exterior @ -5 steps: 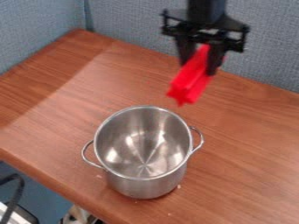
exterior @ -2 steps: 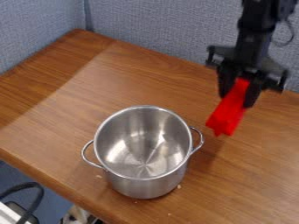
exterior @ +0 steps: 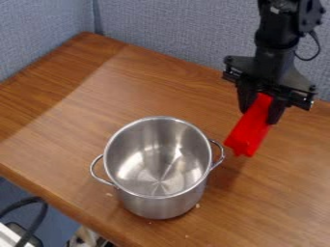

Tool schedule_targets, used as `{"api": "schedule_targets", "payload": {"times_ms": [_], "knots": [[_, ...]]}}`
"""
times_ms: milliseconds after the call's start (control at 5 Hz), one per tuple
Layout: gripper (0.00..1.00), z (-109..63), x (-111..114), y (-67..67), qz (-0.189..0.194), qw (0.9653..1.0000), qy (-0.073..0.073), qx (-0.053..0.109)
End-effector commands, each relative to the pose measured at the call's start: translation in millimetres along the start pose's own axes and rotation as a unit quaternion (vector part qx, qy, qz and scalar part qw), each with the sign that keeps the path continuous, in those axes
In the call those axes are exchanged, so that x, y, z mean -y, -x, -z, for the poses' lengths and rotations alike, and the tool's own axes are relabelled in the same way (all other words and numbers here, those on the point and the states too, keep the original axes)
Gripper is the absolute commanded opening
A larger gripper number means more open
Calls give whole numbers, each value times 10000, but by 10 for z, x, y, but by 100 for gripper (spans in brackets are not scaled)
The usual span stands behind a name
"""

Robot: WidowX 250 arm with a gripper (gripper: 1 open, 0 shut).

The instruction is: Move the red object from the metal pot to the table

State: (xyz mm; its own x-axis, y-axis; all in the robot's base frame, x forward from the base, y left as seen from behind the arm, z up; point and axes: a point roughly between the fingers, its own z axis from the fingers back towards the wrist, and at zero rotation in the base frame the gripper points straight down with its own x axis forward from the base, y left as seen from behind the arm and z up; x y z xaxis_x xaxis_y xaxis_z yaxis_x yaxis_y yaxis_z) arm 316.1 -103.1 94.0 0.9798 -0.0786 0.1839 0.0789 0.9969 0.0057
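Observation:
My gripper needs to let go of the red object on the bare wood (exterior: pixel 253 150) beside the near loop handle of the metal pot.
The red object (exterior: pixel 252 126), a long bright red block, hangs tilted from my gripper (exterior: pixel 264 96), which is shut on its upper end. Its lower end sits just right of the metal pot (exterior: pixel 157 166) and close above the table (exterior: pixel 91 87); I cannot tell whether it touches the wood. The pot stands empty near the table's front edge, shiny inside, with a small loop handle on each side. My black arm comes down from the top right.
A blue-grey wall panel (exterior: pixel 45 24) runs behind the table at the upper left. The table's rounded front edge (exterior: pixel 39 188) lies just left of and below the pot. A dark cable (exterior: pixel 19 227) shows under the edge at bottom left.
My gripper carried the red block from above the far side of the table to the right and down, beside the pot's right rim. The pot has not moved.

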Motion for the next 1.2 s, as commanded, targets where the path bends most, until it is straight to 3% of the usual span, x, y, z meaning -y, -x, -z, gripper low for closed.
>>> {"api": "schedule_targets", "payload": {"times_ms": [0, 1000], "knots": [[0, -51, 60, -41, 94, 9996, 29, 263], [0, 323, 75, -47, 154, 9987, -21, 491]]}}
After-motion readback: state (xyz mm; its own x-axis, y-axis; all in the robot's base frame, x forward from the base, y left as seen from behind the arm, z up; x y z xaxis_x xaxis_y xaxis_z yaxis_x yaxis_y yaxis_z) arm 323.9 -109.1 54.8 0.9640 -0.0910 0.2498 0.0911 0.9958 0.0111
